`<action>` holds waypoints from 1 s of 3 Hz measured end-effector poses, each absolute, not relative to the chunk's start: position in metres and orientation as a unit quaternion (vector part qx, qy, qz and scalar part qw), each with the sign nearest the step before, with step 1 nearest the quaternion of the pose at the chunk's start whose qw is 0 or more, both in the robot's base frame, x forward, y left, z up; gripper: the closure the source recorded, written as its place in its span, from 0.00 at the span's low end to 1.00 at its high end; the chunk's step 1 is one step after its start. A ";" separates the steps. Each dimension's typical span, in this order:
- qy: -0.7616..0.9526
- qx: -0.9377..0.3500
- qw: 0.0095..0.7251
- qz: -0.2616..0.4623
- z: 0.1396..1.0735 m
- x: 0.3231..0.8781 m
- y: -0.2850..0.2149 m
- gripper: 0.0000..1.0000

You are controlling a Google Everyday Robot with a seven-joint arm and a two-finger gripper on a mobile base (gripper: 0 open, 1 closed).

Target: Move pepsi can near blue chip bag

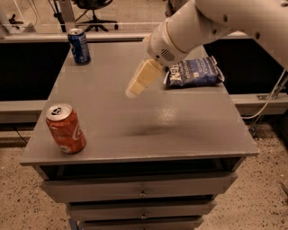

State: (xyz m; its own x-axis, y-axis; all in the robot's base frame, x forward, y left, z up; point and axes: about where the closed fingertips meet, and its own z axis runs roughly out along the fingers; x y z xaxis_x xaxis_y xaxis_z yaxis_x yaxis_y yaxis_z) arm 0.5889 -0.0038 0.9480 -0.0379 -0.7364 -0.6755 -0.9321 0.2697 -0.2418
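The pepsi can at the far corner is next, and my gripper should go to it and close around the middle of its body [80, 46].
The pepsi can [79, 46] stands upright at the far left corner of the grey cabinet top [148, 121]. The blue chip bag [193, 72] lies flat at the far right side of the top, partly behind my arm. My gripper [136, 86] hangs above the middle of the top, pointing down and left, to the left of the bag and well to the right of the pepsi can. It holds nothing that I can see.
A red-orange soda can [65, 128] stands upright near the front left corner. The cabinet has drawers [141, 188] below. A cable [270, 99] hangs at the right. An office chair [92, 13] stands on the floor behind.
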 end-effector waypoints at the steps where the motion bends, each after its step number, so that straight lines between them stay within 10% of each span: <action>1: 0.695 -0.558 0.424 0.163 0.936 0.655 0.035 0.00; 3: 0.682 -0.490 0.508 0.195 0.930 0.754 0.092 0.00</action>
